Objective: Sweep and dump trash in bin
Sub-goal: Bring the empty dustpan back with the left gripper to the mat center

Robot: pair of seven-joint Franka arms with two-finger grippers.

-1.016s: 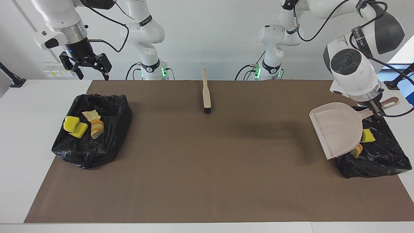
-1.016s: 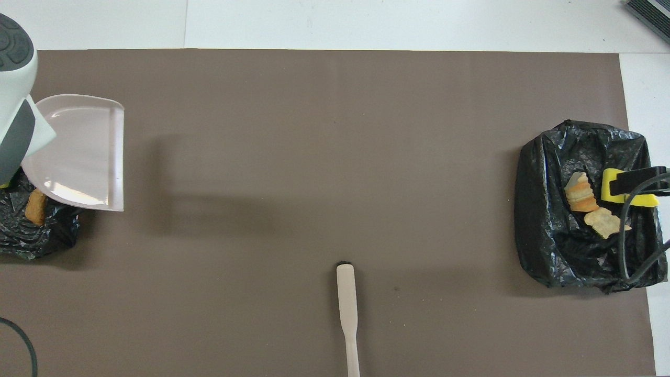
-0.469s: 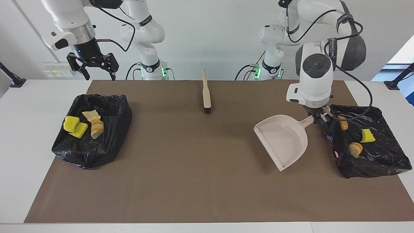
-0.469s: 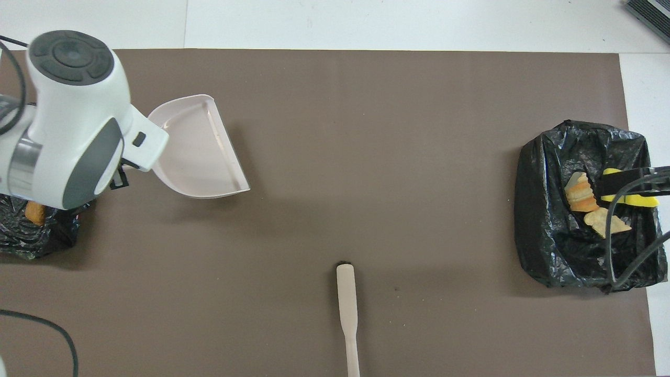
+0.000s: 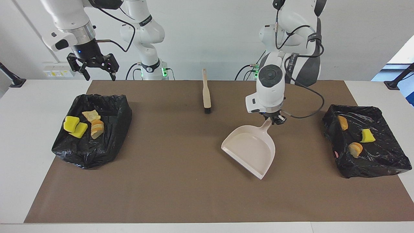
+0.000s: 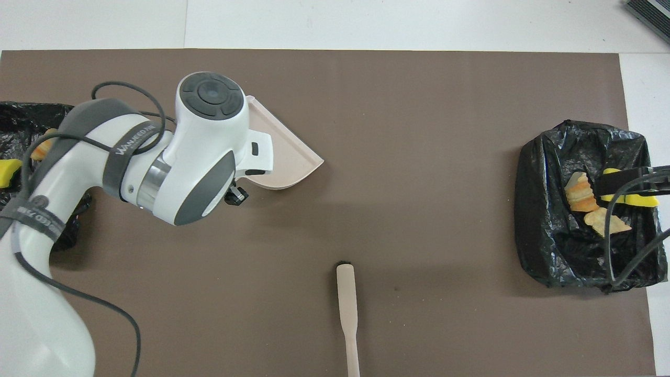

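I will use my left gripper to set the beige dustpan, now held low over the mat, down on the brown mat (image 6: 339,154) beyond the beige hand brush, in line with the brush.
My left gripper (image 5: 274,119) is shut on the handle of the empty beige dustpan (image 5: 251,149), which it holds low over the middle of the brown mat; the pan also shows in the overhead view (image 6: 285,163). The trash lies in two black-bagged bins. The bin at the left arm's end (image 5: 385,161) holds a yellow chunk (image 5: 367,136) and two golden lumps (image 5: 355,149). The bin at the right arm's end (image 5: 93,152) holds yellow chunks (image 5: 73,126) and bread lumps (image 5: 96,127). My right gripper (image 5: 94,69) is open and empty, raised near that bin.
The beige hand brush (image 5: 206,94) lies on the mat nearer to the robots than the dustpan, between the two arm bases; it also shows in the overhead view (image 6: 347,309). The brown mat (image 5: 181,181) covers most of the white table.
My left arm has carried the dustpan from over the bin at its end to the middle of the mat, turning and lowering it. My right gripper has shifted slightly.
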